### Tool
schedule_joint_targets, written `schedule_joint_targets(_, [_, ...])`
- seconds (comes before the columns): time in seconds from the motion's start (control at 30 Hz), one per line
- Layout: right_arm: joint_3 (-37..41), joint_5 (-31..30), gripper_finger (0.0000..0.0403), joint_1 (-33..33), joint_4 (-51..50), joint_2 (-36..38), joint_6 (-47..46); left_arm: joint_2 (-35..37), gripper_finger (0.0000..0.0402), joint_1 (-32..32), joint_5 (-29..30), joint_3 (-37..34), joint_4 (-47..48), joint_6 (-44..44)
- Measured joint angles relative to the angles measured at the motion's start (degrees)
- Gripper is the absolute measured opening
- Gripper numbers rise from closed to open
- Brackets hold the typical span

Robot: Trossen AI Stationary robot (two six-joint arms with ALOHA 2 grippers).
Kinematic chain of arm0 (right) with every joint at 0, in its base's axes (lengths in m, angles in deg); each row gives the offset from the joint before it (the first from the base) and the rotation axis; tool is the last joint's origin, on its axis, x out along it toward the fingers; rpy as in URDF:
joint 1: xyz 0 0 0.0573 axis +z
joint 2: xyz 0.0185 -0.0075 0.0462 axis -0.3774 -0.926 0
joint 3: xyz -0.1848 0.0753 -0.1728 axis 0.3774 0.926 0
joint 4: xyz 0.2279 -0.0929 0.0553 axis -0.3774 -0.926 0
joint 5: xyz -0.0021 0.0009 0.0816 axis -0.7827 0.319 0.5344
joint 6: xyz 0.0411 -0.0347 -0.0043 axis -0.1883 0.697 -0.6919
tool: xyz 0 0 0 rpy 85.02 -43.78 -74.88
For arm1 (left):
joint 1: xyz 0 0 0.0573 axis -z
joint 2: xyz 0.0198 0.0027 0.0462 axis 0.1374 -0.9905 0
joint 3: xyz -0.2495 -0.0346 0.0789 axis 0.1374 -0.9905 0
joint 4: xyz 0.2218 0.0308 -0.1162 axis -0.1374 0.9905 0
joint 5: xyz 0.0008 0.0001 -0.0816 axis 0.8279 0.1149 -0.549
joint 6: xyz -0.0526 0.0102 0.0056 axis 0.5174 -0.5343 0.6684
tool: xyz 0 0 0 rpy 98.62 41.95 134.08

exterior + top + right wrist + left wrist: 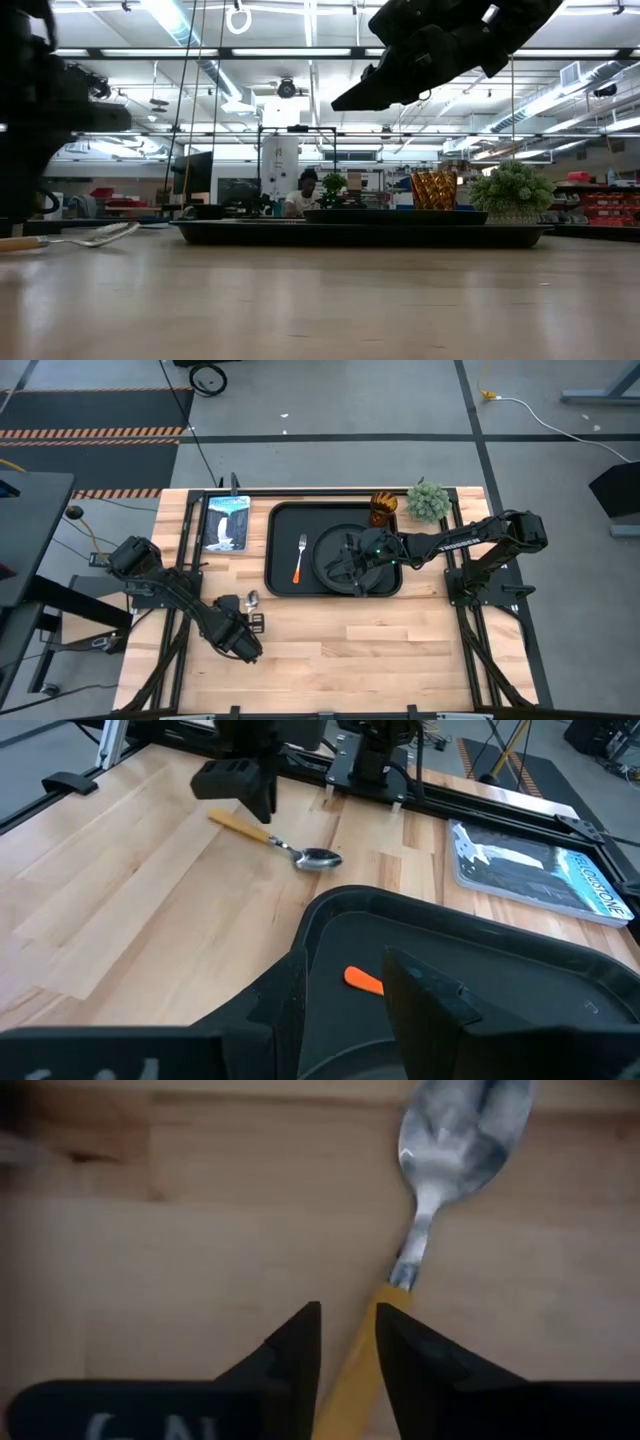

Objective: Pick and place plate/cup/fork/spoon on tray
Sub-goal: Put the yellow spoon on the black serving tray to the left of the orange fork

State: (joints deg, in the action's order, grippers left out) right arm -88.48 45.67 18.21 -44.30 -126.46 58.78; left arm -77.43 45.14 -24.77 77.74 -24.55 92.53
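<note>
The spoon's handle slants between my left fingers; I should open them, line up with the spoon and take its silver neck (413, 1250) before lifting.
The black tray (283, 575) lies mid-table. On it are the round black plate (330, 540) and the orange-handled fork (300, 558). The amber cup (384, 508) stands at the tray's far right corner, and also shows in the low view (434, 189). The spoon (300, 853) lies on the wood left of the tray. My left gripper (348, 1342) is above the spoon's yellow handle, only slightly open. My right gripper (343, 982) hangs open and empty above the plate, well clear of the tray in the low view (440, 45). My left gripper holds its two fingers only a narrow gap apart above the spoon's yellow handle (352, 1380), behind the silver neck. The fingers slant down from above, from the table's near side. The spoon lies on the table, and its bowl (462, 1130) points toward the far edge.
A small green potted plant (428, 502) stands at the far right beside the cup. A bagged booklet (226, 522) lies at the far left of the table. Bare wood runs along the near half of the table. A person shows in the room behind (305, 195).
</note>
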Motion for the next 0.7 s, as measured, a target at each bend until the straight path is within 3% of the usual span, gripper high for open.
schedule_joint_targets(0.17, [0.0, 0.0, 0.0137, 0.66, 0.03, 0.0, 0.0, 0.0, 0.013, -2.84, 5.58, 0.0, -1.3, -2.83])
schedule_joint_targets(0.33, [0.02, 0.0, 0.0137, 1.14, 0.45, 0.0, 0.0, -1.36, 0.0141, -7.1, 6.15, -0.04, -4.43, -12.65])
schedule_joint_targets(0.47, [0.0, 0.0, 0.0137, 1.21, 0.42, 0.0, 0.0, -2.99, 0.0139, -10.26, 3.06, -0.02, -5.62, -18.1])
schedule_joint_targets(0.7, [0.0, 0.0, 0.0137, 1.21, 0.0, 0.0, 0.0, -3.54, 0.0122, -11.7, -1.26, -0.04, -5.24, -19.9])
